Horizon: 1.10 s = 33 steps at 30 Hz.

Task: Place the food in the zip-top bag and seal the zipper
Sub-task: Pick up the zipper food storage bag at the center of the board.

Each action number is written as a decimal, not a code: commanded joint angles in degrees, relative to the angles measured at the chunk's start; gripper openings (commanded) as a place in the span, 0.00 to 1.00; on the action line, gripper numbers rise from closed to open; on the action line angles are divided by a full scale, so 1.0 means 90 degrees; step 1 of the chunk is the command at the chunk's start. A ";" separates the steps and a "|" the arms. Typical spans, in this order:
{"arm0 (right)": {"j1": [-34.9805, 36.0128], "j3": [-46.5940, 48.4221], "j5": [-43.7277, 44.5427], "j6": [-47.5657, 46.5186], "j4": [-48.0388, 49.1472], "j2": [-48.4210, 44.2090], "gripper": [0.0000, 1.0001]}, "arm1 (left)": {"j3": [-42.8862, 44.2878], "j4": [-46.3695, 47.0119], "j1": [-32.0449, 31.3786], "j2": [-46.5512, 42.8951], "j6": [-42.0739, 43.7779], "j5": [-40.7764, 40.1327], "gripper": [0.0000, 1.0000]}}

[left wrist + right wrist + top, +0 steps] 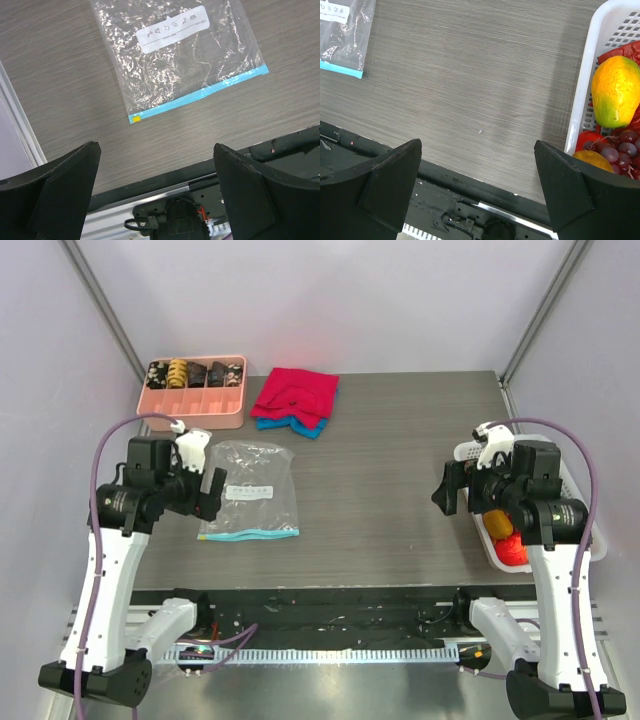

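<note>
The clear zip-top bag needs opening for the food, so my left gripper needs to close on the middle of the teal-blue zipper (244,535) (189,98) of the bag.
The clear zip-top bag (251,491) lies flat and empty on the table at the left, its teal-blue zipper (248,535) along the near edge. It also shows in the left wrist view (180,55) with the zipper (200,95), and in part in the right wrist view (342,37). The food lies in the white mesh basket (580,502) at the right: a yellow-green mango (615,91), dark grapes (617,150), red and orange pieces (505,535). My left gripper (205,495) is open, raised just left of the bag. My right gripper (447,490) is open, raised left of the basket.
A pink tray (193,392) holding black and tan patterned pieces stands at the back left. Folded red and blue cloths (295,400) lie beside it. The table's black front edge (210,167) runs below both grippers. Frame posts stand at both back corners.
</note>
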 commanded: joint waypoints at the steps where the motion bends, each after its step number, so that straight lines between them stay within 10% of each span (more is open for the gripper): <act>1: -0.0034 0.0002 -0.0054 -0.0046 0.0228 0.0190 1.00 | -0.0263 0.0120 0.0038 -0.0180 0.1234 0.0702 1.00; 11: 0.0151 -0.0379 -0.0885 0.0556 0.1143 0.1419 0.96 | -0.1288 0.0099 -0.0011 -0.0208 0.3179 0.1444 1.00; 33: 0.4097 -0.1004 -0.1725 0.5889 0.8098 0.6232 0.86 | -0.1211 0.1233 -0.0001 -0.0863 0.1754 0.1611 1.00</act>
